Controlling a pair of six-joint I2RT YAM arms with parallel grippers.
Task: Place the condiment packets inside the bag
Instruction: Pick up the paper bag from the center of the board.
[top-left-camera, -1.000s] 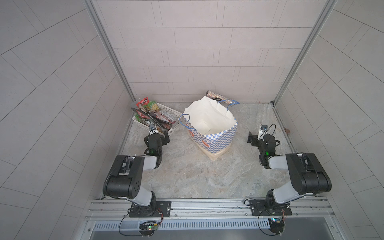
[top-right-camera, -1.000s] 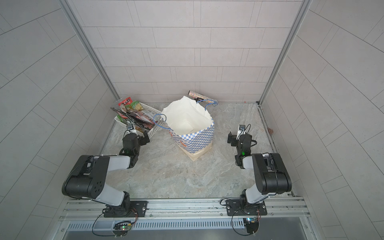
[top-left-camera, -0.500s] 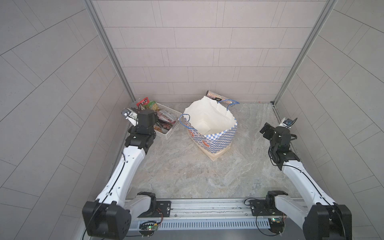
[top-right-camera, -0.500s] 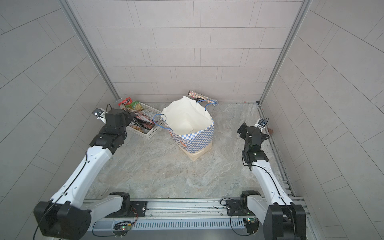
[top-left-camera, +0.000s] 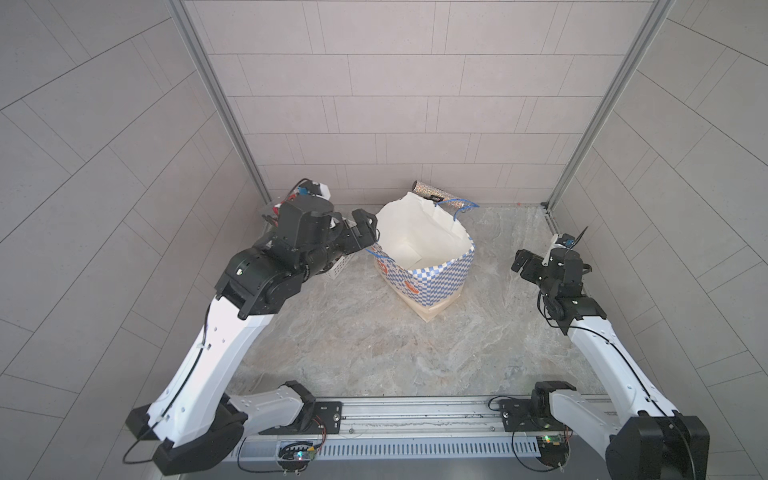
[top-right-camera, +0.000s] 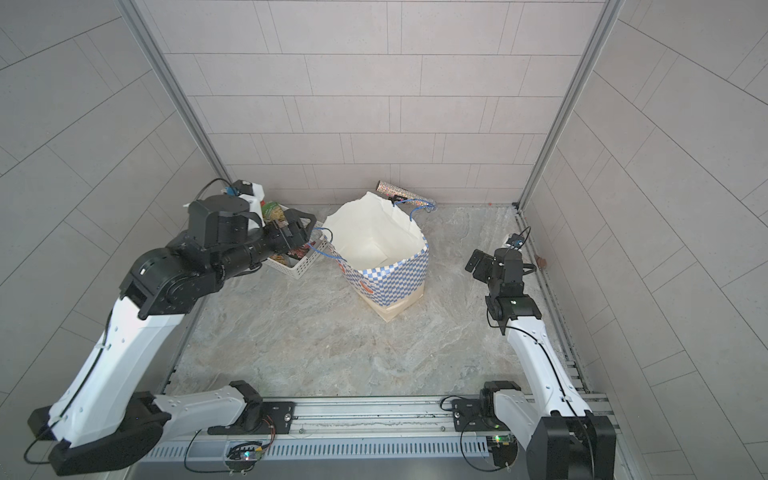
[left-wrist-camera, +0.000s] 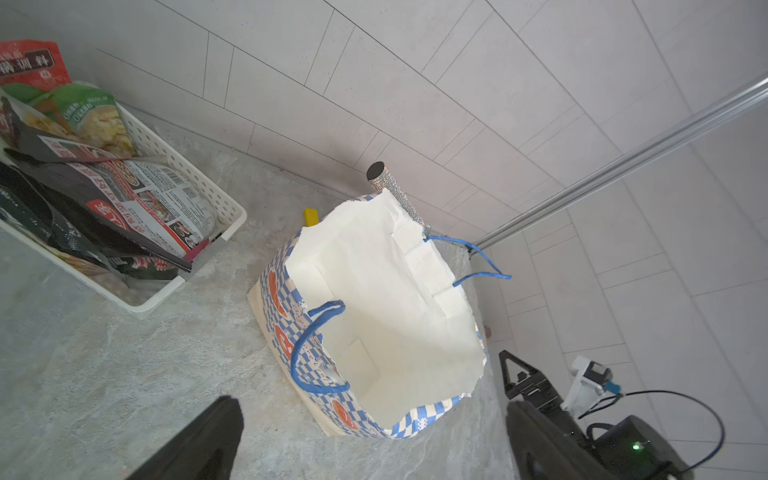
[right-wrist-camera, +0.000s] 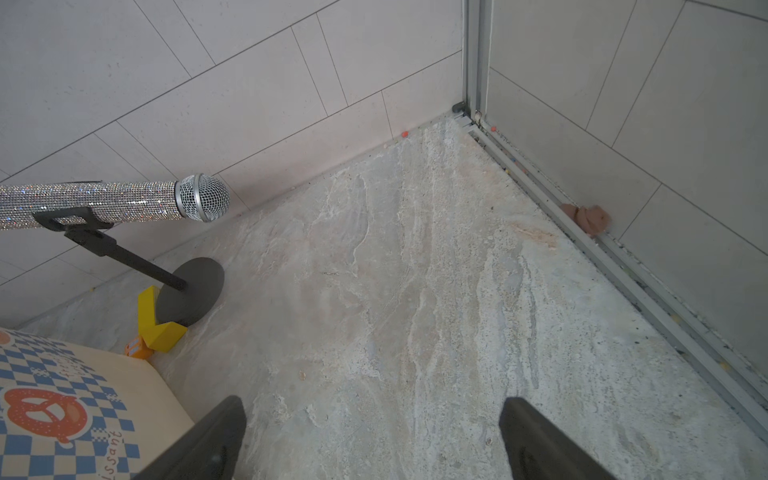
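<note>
Next, my left gripper moves to the bag's rim (top-left-camera: 389, 253) (left-wrist-camera: 329, 349) on the side facing the white basket, by the blue handle, and closes there.
The bag (top-left-camera: 432, 274) (top-right-camera: 390, 278), blue-and-white checkered and white inside, stands open and upright mid-table; it also shows in the wrist views (left-wrist-camera: 386, 316) (right-wrist-camera: 62, 415). The condiment packets (left-wrist-camera: 124, 195) (top-right-camera: 272, 210), red, green and dark, lie piled in the white basket (left-wrist-camera: 216, 199) left of the bag. My left gripper (top-left-camera: 368, 228) (top-right-camera: 305, 228) (left-wrist-camera: 374, 411) hangs open above the basket's near end, beside the bag's left rim, holding nothing. My right gripper (top-left-camera: 521, 264) (top-right-camera: 476, 264) (right-wrist-camera: 374, 409) is open and empty above bare table right of the bag.
A glittery microphone (top-left-camera: 436, 193) (right-wrist-camera: 104, 203) on a black stand is behind the bag by the back wall, with a yellow block (right-wrist-camera: 160, 328) at its base. A small brown lump (right-wrist-camera: 588, 218) lies against the right wall rail. Walls enclose three sides.
Both arms have unfolded and risen from low folded poses. The left gripper swung up over the basket towards the bag's rim; the right gripper lifted at the right side. Both stayed open.
</note>
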